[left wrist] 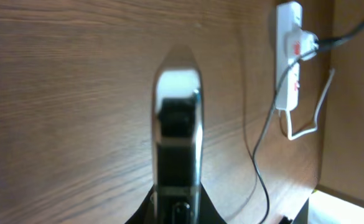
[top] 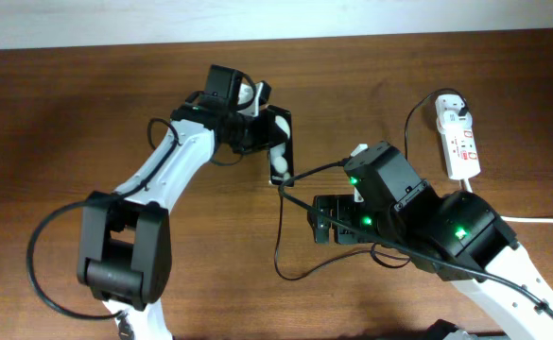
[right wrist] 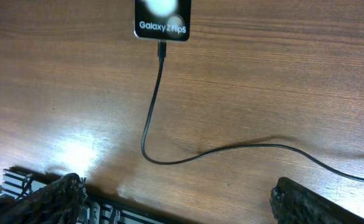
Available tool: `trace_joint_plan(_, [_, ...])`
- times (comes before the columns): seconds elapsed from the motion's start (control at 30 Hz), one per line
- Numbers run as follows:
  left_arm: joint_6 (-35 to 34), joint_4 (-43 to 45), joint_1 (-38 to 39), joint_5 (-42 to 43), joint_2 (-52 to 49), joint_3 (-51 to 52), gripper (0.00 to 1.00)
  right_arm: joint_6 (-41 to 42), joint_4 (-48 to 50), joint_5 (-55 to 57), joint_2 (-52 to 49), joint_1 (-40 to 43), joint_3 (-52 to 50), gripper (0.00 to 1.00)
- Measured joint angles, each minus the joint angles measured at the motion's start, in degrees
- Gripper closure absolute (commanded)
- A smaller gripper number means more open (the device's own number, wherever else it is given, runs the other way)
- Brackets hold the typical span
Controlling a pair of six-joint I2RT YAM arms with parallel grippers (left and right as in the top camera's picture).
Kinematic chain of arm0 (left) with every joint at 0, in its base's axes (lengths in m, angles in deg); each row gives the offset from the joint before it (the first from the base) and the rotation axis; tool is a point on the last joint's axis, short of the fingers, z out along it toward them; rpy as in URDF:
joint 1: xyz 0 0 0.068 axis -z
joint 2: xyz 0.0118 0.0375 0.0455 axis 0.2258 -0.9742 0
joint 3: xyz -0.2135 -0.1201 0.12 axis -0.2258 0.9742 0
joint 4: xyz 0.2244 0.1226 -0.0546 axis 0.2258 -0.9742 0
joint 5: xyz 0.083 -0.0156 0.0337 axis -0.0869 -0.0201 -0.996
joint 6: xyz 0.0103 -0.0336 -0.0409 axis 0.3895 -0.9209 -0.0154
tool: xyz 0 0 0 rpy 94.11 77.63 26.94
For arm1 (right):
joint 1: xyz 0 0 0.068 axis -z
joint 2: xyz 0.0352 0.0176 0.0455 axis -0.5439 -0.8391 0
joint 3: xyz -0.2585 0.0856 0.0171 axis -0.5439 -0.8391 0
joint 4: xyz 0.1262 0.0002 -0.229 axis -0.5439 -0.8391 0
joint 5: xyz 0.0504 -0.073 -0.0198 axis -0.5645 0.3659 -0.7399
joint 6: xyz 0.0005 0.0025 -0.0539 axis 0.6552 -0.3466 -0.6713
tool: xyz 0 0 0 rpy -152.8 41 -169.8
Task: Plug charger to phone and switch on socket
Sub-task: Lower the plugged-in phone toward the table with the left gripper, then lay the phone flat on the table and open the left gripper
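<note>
Next, I let go of the black phone with my left gripper, flat on the wooden table [top: 279, 164] between my grippers, behind the cable's slack. The phone is still held above mid-table and needs to be lowered first.
The black phone [top: 282, 146] is held above mid-table with two white round spots on its face. My left gripper [top: 257, 127] is shut on it at its far end; in the left wrist view the phone [left wrist: 178, 124] sits between the jaws. In the right wrist view the phone [right wrist: 163, 22] reads "Galaxy Z Flip5", and the charger connector [right wrist: 162, 50] sits in its near end. The charger cable [top: 279, 236] loops under my right arm to a white plug [top: 451, 109] in the socket [top: 463, 146]. My right gripper [top: 316, 222] [right wrist: 182, 205] is open and empty above the cable.
The socket [left wrist: 289, 56] lies at the right rear of the wooden table, with red switch marks. Its thick white cord [top: 541, 220] runs off to the right edge. The cable's slack [right wrist: 231, 149] curves across the table in front of my right gripper.
</note>
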Motion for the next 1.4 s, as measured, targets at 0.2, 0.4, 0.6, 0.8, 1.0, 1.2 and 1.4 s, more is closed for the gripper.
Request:
trace_joint_plan(0.2, [0.02,3.21,-1.03,0.17,-4.85,0.00,1.00,0.00,0.00,0.04,0.00,0.00,0.02,0.01])
trace_joint_plan(0.4, [0.04,3.30,-0.94,0.17,-8.55,0.00,1.00,0.00,0.00,0.00,0.00,0.00,0.00,0.01])
trace_joint_plan(0.6, [0.04,3.69,-0.94,-1.16,-8.72,0.00,1.00,-0.02,0.00,0.02,0.00,0.00,0.02,0.01])
trace_joint_plan(0.8, [-0.02,4.50,-0.94,-1.36,-11.85,-0.02,0.99,-0.02,0.00,0.02,0.00,0.00,0.00,0.01])
trace_joint_plan(1.0, [-0.11,5.03,-1.01,1.36,-13.73,-0.66,0.93,0.02,0.00,0.02,0.00,0.00,0.02,0.01])
trace_joint_plan(1.2, [1.29,5.40,-1.01,3.87,-15.41,-1.77,0.85,0.02,0.00,0.02,0.00,0.00,0.00,0.01])
trace_joint_plan(1.4, [1.90,5.46,-1.05,4.96,-16.57,-2.03,0.67,0.04,0.00,0.02,0.00,0.00,0.00,0.01])
